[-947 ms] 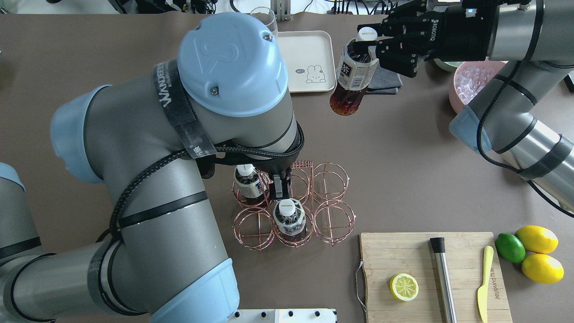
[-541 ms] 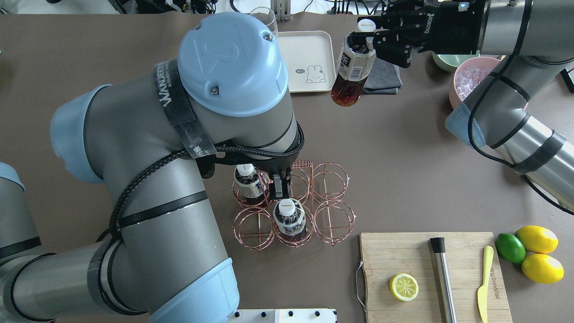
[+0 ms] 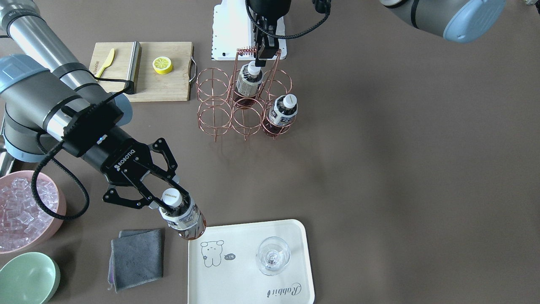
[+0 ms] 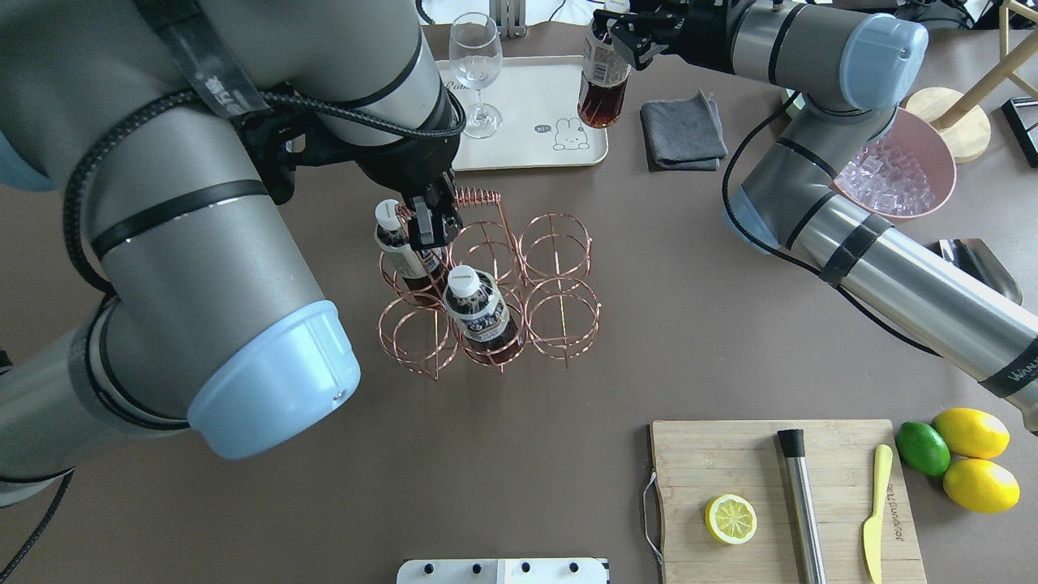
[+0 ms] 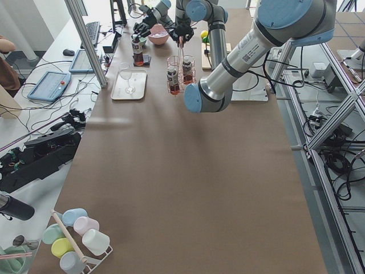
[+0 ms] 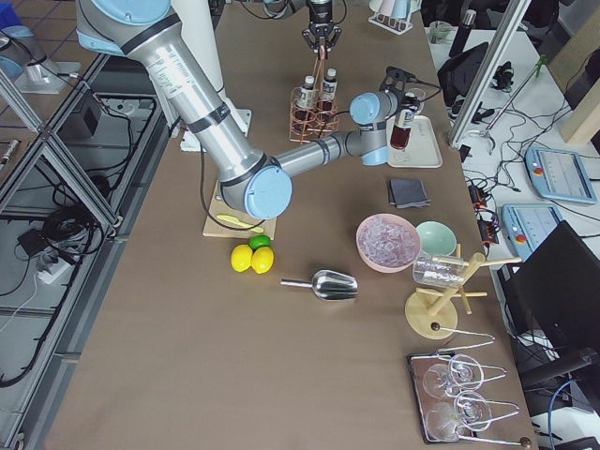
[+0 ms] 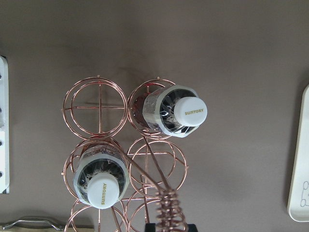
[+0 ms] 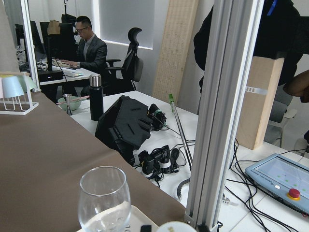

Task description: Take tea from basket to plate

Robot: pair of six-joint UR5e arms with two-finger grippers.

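I should use my right gripper to set the tea bottle down by the bear drawing on the cream plate (image 3: 225,267), next to the wine glass.
My right gripper (image 3: 168,202) is shut on the neck of the tea bottle (image 3: 184,218), white cap up, dark tea below. It holds the bottle tilted over the corner of the cream plate (image 3: 253,276) beside the grey cloth. In the overhead view the bottle (image 4: 602,85) hangs over the plate's (image 4: 527,130) right edge under that gripper (image 4: 620,28). My left gripper (image 4: 430,225) is shut on the coiled handle (image 4: 480,196) of the copper basket (image 4: 559,312). Two more bottles stand in the basket (image 7: 99,99), one with a black-and-white label (image 4: 478,312) and one behind it (image 4: 399,243).
A wine glass (image 4: 476,77) stands on the plate. A grey cloth (image 4: 683,130), a pink bowl of ice (image 4: 892,174) and a green bowl (image 3: 27,276) lie to its right. A cutting board (image 4: 778,495) with half a lemon, lemons and a lime (image 4: 923,448) sit near right.
My right gripper has carried the tea bottle farther away and left, onto the plate's edge. My left arm has changed pose, and the basket with its gripper now sits farther away and more to the left.
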